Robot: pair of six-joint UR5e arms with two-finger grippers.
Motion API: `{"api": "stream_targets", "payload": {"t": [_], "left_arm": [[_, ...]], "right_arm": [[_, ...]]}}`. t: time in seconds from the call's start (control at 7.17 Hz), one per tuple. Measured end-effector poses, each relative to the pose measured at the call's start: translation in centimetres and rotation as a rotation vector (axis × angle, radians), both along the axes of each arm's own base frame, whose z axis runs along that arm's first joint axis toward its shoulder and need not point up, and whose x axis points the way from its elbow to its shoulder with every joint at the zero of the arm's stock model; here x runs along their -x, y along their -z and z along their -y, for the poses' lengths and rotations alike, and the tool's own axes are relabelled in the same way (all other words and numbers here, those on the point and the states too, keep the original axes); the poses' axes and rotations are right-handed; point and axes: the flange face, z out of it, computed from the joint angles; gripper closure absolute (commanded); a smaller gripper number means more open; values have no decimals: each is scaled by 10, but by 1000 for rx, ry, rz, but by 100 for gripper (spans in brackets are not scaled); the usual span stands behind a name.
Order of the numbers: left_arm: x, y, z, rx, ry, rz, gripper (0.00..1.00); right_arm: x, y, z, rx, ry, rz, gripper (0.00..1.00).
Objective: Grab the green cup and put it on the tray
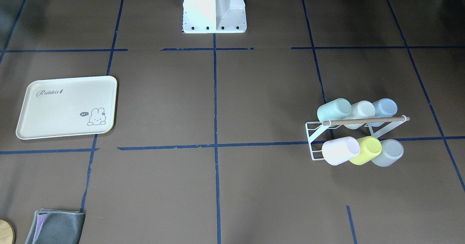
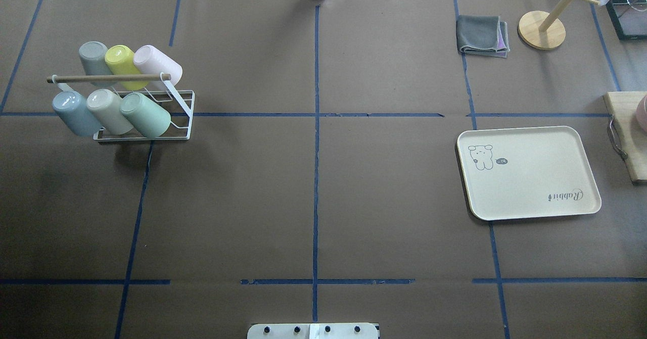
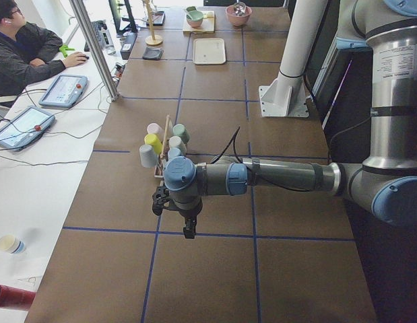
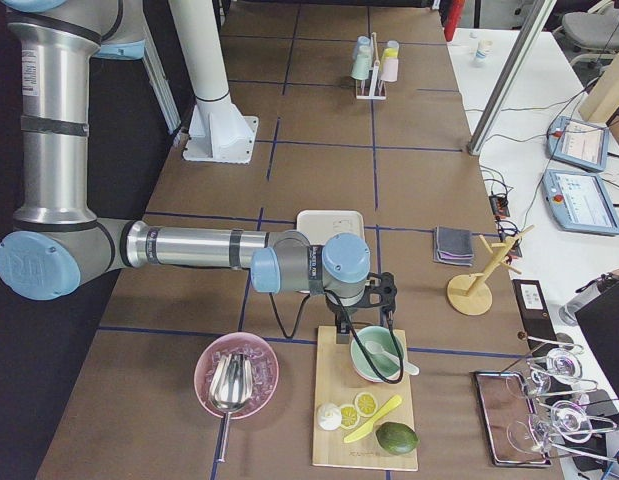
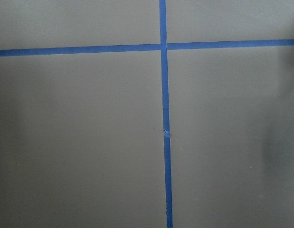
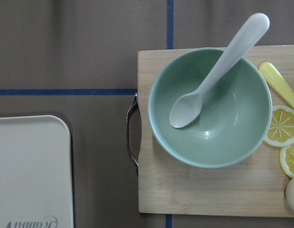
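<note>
The cream tray's short edge (image 1: 24, 98) (image 6: 71, 206) is near the "Rabbit" lettering, on the side facing the cutting board. My right gripper should close on it.
The green cup (image 1: 336, 110) is a pale mint tumbler propped upside down on a white wire rack (image 1: 313, 142), at the end of the row nearer the robot; it also shows in the overhead view (image 2: 146, 114). The cream tray (image 1: 67, 107) with "Rabbit" lettering lies flat and bare on the other side of the table (image 2: 528, 172); its corner shows in the right wrist view (image 6: 30, 171). My left gripper (image 3: 188, 232) hangs over bare table near the rack. My right gripper (image 4: 341, 330) hangs over a cutting board beside the tray. I cannot tell whether either is open or shut.
The rack also holds blue (image 1: 384, 107), cream, pink, yellow-green (image 1: 367, 150) and grey cups. A wooden board (image 6: 203, 190) with a green bowl (image 6: 211, 111), spoon and lemon slices lies right of the tray. A grey cloth (image 2: 480, 36) and wooden stand (image 2: 542, 30) sit beyond it.
</note>
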Motion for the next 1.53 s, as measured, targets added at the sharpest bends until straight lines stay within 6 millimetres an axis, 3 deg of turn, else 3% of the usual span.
{"api": "stream_targets", "payload": {"t": [0.28, 0.84, 1.12, 1.53], "left_arm": [[0, 3, 0, -9, -2, 3, 0], [1, 10, 1, -24, -1, 5, 0], [1, 12, 1, -29, -1, 5, 0], [1, 14, 1, -33, 0, 5, 0]], "right_arm": [[9, 6, 7, 26, -19, -1, 0], [89, 28, 14, 40, -40, -10, 0], [131, 29, 3, 21, -44, -11, 0], [180, 9, -25, 6, -16, -57, 0]]}}
